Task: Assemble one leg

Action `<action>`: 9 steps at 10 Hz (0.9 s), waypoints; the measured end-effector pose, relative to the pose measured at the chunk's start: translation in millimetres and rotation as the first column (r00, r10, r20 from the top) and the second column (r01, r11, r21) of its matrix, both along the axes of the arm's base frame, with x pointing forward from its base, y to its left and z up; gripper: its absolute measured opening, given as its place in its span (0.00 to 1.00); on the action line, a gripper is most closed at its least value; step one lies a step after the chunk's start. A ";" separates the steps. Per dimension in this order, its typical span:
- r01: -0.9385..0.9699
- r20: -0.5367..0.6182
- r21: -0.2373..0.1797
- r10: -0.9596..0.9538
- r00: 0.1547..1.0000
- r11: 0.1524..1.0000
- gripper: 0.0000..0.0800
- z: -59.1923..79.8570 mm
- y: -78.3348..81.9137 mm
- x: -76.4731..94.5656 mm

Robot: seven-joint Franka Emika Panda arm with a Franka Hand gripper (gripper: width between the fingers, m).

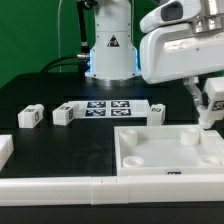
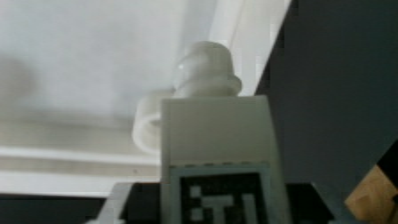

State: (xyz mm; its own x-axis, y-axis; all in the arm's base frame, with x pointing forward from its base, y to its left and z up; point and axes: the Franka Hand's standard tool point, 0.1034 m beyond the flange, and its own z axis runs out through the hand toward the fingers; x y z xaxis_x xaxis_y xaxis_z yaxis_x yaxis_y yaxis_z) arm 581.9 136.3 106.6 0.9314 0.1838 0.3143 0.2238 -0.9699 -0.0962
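Next, my gripper releases the white leg standing upright in the large white panel's near corner [image 1: 208, 161] [image 2: 153, 120], just below my gripper.
My gripper [image 1: 207, 106] is at the exterior view's right, above the near right corner of the large white panel [image 1: 150, 152]. It is shut on a white leg [image 1: 207, 120]. In the wrist view the held leg [image 2: 214, 140] stands between my fingers with its black-and-white tag facing the camera. Its threaded tip [image 2: 208, 68] points at the panel's inner surface [image 2: 71, 70], close to the raised rim. The gripper [image 2: 214, 205] is shut on the leg's upper part. Three more legs lie on the black table, two at the left [image 1: 30, 116] [image 1: 64, 115] and one by the marker board [image 1: 156, 110].
The marker board [image 1: 108, 107] lies in the middle of the table in front of the robot base [image 1: 110, 50]. Long white border strips [image 1: 60, 185] run along the near edge. A white block [image 1: 4, 150] sits at the far left edge.
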 end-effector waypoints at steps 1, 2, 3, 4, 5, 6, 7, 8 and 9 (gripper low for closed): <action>-0.001 0.007 0.005 0.001 1.000 1.000 0.36 -0.4 3.0 9.9; -0.008 0.007 0.008 0.008 1.000 1.000 0.36 -1.4 4.6 20.6; -0.022 0.022 0.008 0.022 1.000 1.000 0.36 -3.1 4.8 30.5; -0.037 0.062 0.002 0.037 0.997 0.999 0.36 -5.5 2.0 35.0; -0.043 0.058 -0.001 0.043 0.997 0.999 0.36 -8.2 0.2 33.8; -0.038 0.122 -0.001 0.038 0.992 0.999 0.36 -4.1 -1.5 39.2; -0.027 0.263 -0.006 0.028 0.964 1.000 0.36 -4.2 -8.3 40.5; -0.018 0.292 -0.005 0.019 0.956 1.000 0.36 -12.1 -12.0 35.1; -0.017 0.289 -0.010 0.019 0.957 1.000 0.36 -13.0 -16.3 35.7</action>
State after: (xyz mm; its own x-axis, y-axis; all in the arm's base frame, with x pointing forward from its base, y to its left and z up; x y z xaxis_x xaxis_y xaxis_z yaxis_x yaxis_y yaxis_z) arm 617.5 120.0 93.7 0.7977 0.2030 0.5679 0.2587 -0.9658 -0.0181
